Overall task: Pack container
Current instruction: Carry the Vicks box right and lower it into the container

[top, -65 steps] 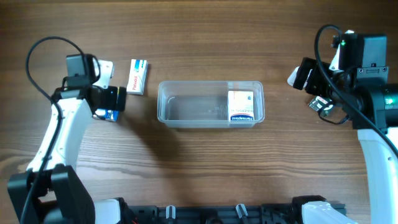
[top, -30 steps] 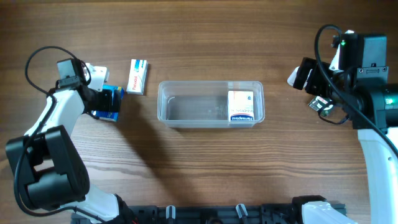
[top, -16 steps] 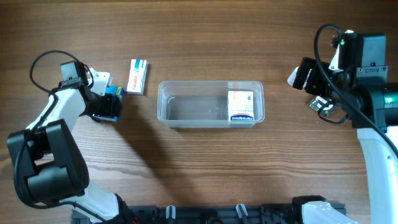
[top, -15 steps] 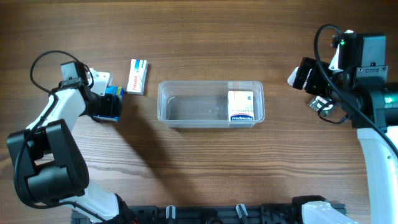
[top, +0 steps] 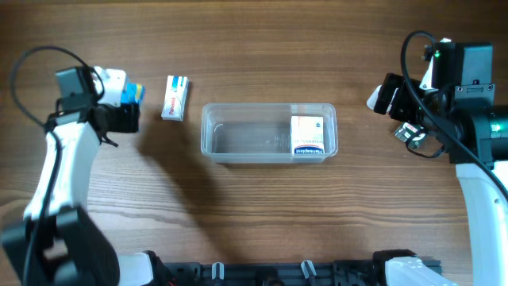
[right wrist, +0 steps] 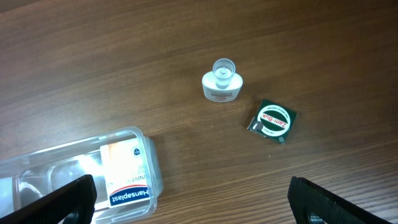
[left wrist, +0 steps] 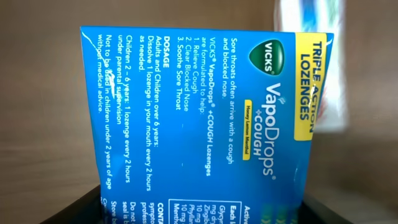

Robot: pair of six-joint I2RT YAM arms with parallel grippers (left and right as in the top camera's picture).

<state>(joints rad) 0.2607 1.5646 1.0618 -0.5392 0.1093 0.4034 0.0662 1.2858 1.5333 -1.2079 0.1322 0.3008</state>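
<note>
Next, my left gripper lets go of the blue Vicks VapoDrops box in the clear plastic container (top: 272,133) beside the white Hansaplast box. The Vicks box is now held above the table.
The clear plastic container (top: 268,133) lies mid-table with a white Hansaplast box (top: 308,135) in its right end; both also show in the right wrist view, container (right wrist: 37,168) and box (right wrist: 126,171). My left gripper (top: 127,99) is shut on a blue Vicks VapoDrops box (left wrist: 199,118), held above the table left of the container. Only a sliver of that box (top: 139,92) shows overhead. A white Panadol box (top: 175,98) lies just right of the left gripper. My right gripper (right wrist: 186,202) is open and empty, held high at the right.
A small white bottle with a clear cap (right wrist: 221,82) and a dark green Zam-Buk tin (right wrist: 272,121) lie on the wood right of the container, under the right arm. Arm bases stand at the front edge.
My left gripper has lifted the blue Vicks box off the table and drawn back up and to the left. The right arm has not moved.
</note>
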